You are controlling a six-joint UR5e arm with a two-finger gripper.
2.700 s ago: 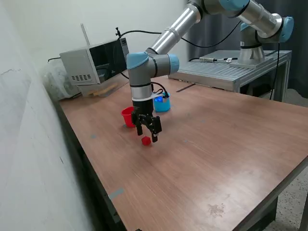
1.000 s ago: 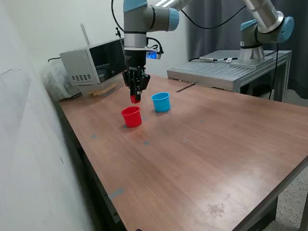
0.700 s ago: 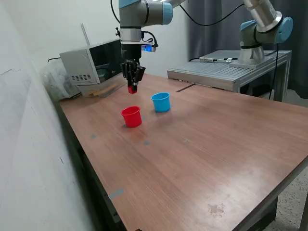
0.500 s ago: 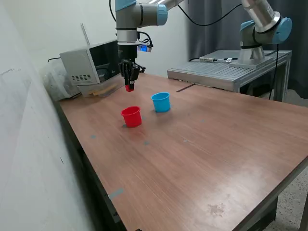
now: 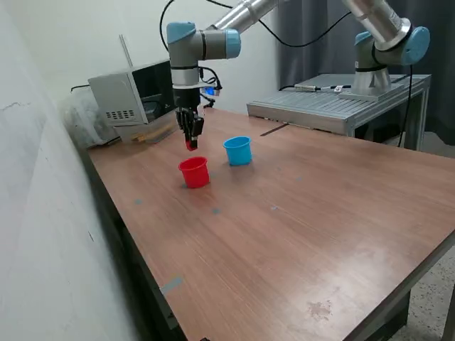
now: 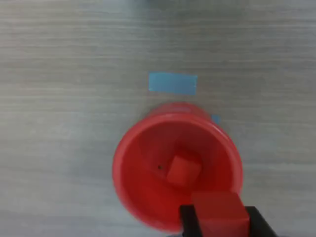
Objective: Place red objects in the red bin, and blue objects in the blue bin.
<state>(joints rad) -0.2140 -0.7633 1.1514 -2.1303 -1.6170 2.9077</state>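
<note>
I should let go of the held cube, still just above the red cup, inside the red cup (image 5: 194,175) (image 6: 206,184), beside the red cube that is lying there.
My gripper (image 5: 190,144) is shut on a small red cube (image 5: 191,145) and holds it in the air just above the red cup (image 5: 194,172). In the wrist view the held cube (image 6: 219,214) sits between the two black fingers (image 6: 186,223), over the rim of the red cup (image 6: 129,163). A second red cube (image 6: 183,171) lies inside that cup. The light blue cup (image 5: 238,150) stands beside the red cup, toward the exterior view's right. No dark blue cubes show; the blue cup's inside is hidden.
A grey box-like device (image 5: 135,92) stands at the table's back. A metal bench (image 5: 334,99) with my arm's base (image 5: 373,71) is at the back right. A blue tape mark (image 6: 173,82) lies on the wood table (image 5: 306,213) by the red cup.
The gripper took the red cube off the table, lifted it high behind the red cup, and has now come down closer over the cup.
</note>
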